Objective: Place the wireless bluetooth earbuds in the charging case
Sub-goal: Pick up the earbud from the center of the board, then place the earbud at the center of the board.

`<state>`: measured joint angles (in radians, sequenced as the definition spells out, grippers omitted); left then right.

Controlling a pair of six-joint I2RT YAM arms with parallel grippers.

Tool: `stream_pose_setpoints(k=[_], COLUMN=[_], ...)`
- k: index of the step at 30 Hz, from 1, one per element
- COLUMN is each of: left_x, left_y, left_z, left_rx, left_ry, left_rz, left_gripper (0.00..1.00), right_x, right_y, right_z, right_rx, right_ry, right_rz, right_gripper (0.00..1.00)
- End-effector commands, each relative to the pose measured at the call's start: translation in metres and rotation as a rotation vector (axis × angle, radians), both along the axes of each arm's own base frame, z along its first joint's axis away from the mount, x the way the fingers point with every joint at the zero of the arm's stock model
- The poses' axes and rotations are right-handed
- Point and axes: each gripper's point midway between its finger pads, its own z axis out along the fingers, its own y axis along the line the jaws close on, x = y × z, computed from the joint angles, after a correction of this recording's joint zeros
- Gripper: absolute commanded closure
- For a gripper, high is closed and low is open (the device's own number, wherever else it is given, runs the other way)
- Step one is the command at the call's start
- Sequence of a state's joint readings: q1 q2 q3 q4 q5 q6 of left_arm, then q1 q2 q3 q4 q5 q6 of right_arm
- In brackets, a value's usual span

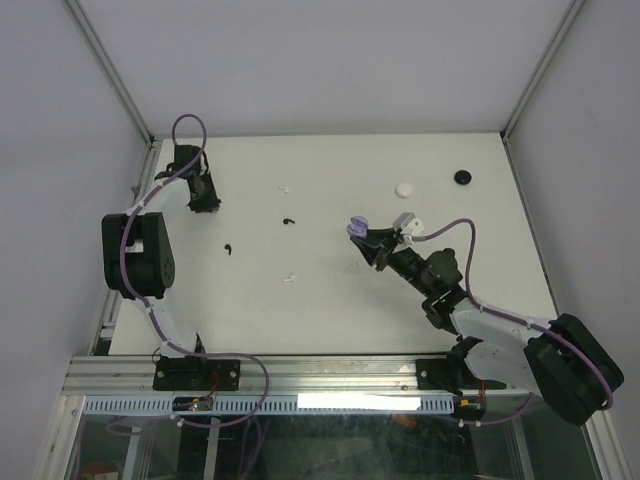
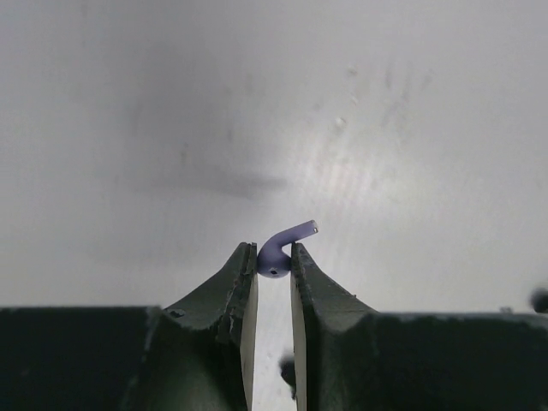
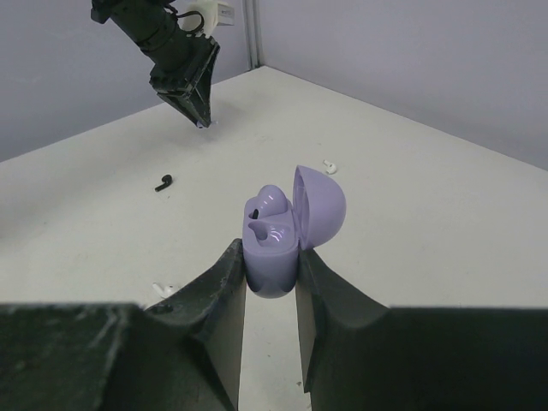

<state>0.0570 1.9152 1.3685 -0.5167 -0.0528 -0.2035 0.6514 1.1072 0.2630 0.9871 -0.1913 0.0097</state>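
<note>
My left gripper will set the earbud down and take its round head (image 2: pixel 273 263) with the stem pointing back, since the stem now points ahead of my fingers.
My left gripper (image 2: pixel 274 250) is shut on a small purple earbud (image 2: pixel 282 248), its stem pointing up and right; it hangs above the table at the far left (image 1: pixel 208 204). My right gripper (image 3: pixel 271 253) is shut on the purple charging case (image 3: pixel 272 244), held upright with its lid open, one earbud in it and one well empty. The case also shows in the top view (image 1: pixel 357 227) near the table's middle. Loose earbuds lie between the arms: two black ones (image 1: pixel 290 221) (image 1: pixel 228 248) and two white ones (image 1: pixel 285 187) (image 1: pixel 290 277). The left gripper also shows in the right wrist view (image 3: pixel 199 116).
A white round puck (image 1: pixel 404 188) and a black round puck (image 1: pixel 462 177) lie at the back right. Grey walls and metal posts close in the table on three sides. A black earbud (image 3: pixel 163 181) and a white one (image 3: pixel 329 166) lie beyond the case.
</note>
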Motion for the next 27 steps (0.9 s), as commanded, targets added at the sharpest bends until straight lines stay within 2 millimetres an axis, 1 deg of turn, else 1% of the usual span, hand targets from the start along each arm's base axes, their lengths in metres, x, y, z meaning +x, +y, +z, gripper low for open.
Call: stream_pose_setpoints(k=[1,4,8,12,14,17,20,24,27], left_x=[-0.018,-0.042,-0.072,-0.096,-0.107,-0.117,-0.123,-0.124,-0.124], left_y=[-0.051,-0.084,-0.127,-0.157,-0.172,-0.188,-0.198,-0.199,-0.194], left_z=[0.052,0.052,0.047,0.039,0.031,0.019,0.003,-0.009,-0.018], left_rx=[-0.045,-0.057,-0.036,0.007,0.025,0.056,0.101,0.141,0.178], left_ry=[-0.116,-0.101,-0.080,-0.064,-0.050,-0.027,0.002,0.029,0.052], left_rz=[-0.121,-0.211,-0.352,-0.477,-0.540,-0.620,-0.683,-0.710,-0.714], left_gripper=[0.86,0.86,0.86,0.85,0.85,0.83,0.82,0.80,0.77], right_x=[-0.008,-0.010,-0.016,-0.019,-0.020,-0.019,-0.019,-0.019,-0.018], right_y=[-0.005,-0.008,-0.012,-0.014,-0.016,-0.017,-0.016,-0.016,-0.016], right_z=[0.018,0.014,0.015,0.016,0.017,0.015,0.014,0.012,0.011], right_rx=[0.057,0.052,0.073,0.083,0.087,0.084,0.084,0.081,0.077], right_ry=[-0.017,0.003,0.013,0.020,0.019,0.025,0.028,0.034,0.037], right_rz=[0.005,-0.005,-0.003,-0.002,-0.006,-0.011,-0.011,-0.011,-0.015], right_gripper=[1.00,1.00,1.00,1.00,1.00,1.00,1.00,1.00,1.00])
